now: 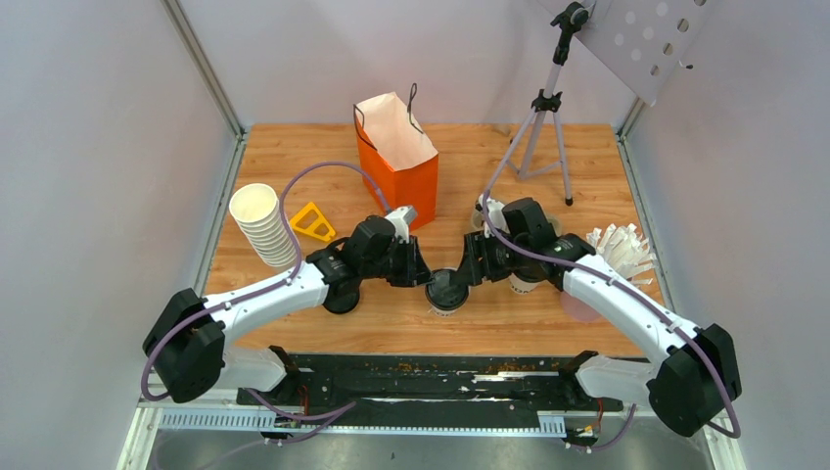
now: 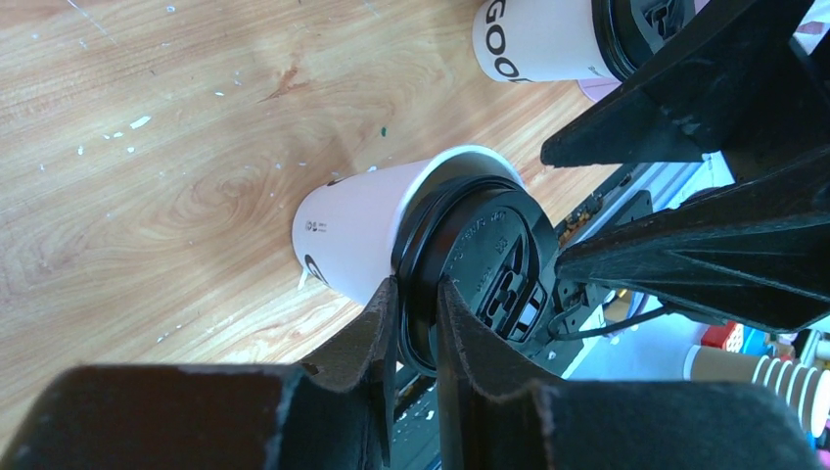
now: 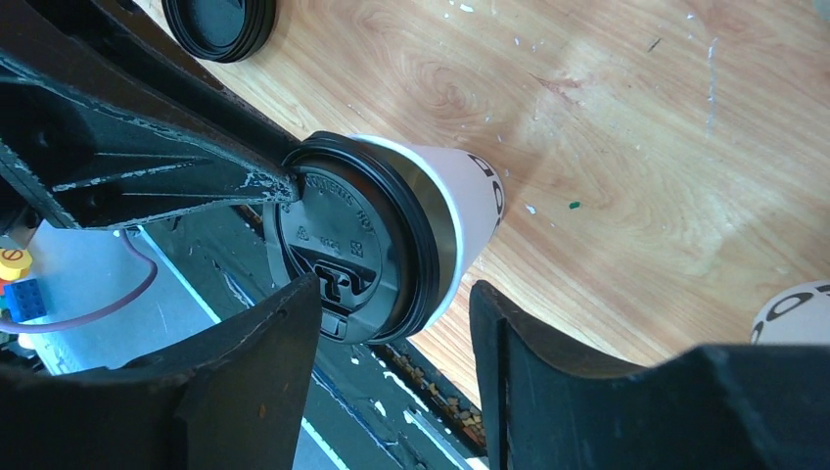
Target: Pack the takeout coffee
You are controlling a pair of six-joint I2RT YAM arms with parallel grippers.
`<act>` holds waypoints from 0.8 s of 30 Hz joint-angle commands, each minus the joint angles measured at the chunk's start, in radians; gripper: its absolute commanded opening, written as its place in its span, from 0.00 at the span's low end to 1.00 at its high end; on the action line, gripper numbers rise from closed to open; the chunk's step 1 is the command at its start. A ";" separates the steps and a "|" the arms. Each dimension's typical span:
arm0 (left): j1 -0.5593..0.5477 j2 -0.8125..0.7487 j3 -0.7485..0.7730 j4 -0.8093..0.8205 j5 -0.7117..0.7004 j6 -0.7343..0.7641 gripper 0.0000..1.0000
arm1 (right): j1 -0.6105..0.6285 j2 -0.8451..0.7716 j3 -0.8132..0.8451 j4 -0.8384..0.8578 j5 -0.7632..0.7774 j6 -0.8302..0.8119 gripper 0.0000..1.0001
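The black lid (image 2: 411, 257) sits crooked, partly uncovering the cup's opening, so next I need to shift it over the opening with my left gripper and then let go of it.
A takeout coffee cup (image 1: 447, 292), white with a black lid, stands near the table's front middle. In the left wrist view my left gripper (image 2: 416, 294) is shut on the rim of the lid (image 2: 484, 264) of this cup (image 2: 357, 230). My right gripper (image 3: 391, 313) is open, its fingers either side of the same cup's lid (image 3: 357, 240) without touching it. In the top view the left gripper (image 1: 423, 274) and right gripper (image 1: 467, 272) face each other over the cup. A second lidded cup (image 1: 524, 281) stands under the right arm. The orange paper bag (image 1: 396, 157) stands open behind.
A tall stack of lidless white cups (image 1: 262, 225) and a yellow triangle (image 1: 313, 222) are at the left. A loose black lid (image 1: 341, 299) lies under the left arm. A tripod (image 1: 543, 127) stands at the back right, and white stirrers (image 1: 622, 250) at the right.
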 commanded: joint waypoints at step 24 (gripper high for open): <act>0.011 -0.055 0.039 -0.034 -0.084 0.023 0.14 | 0.005 -0.026 0.083 -0.021 0.030 -0.039 0.57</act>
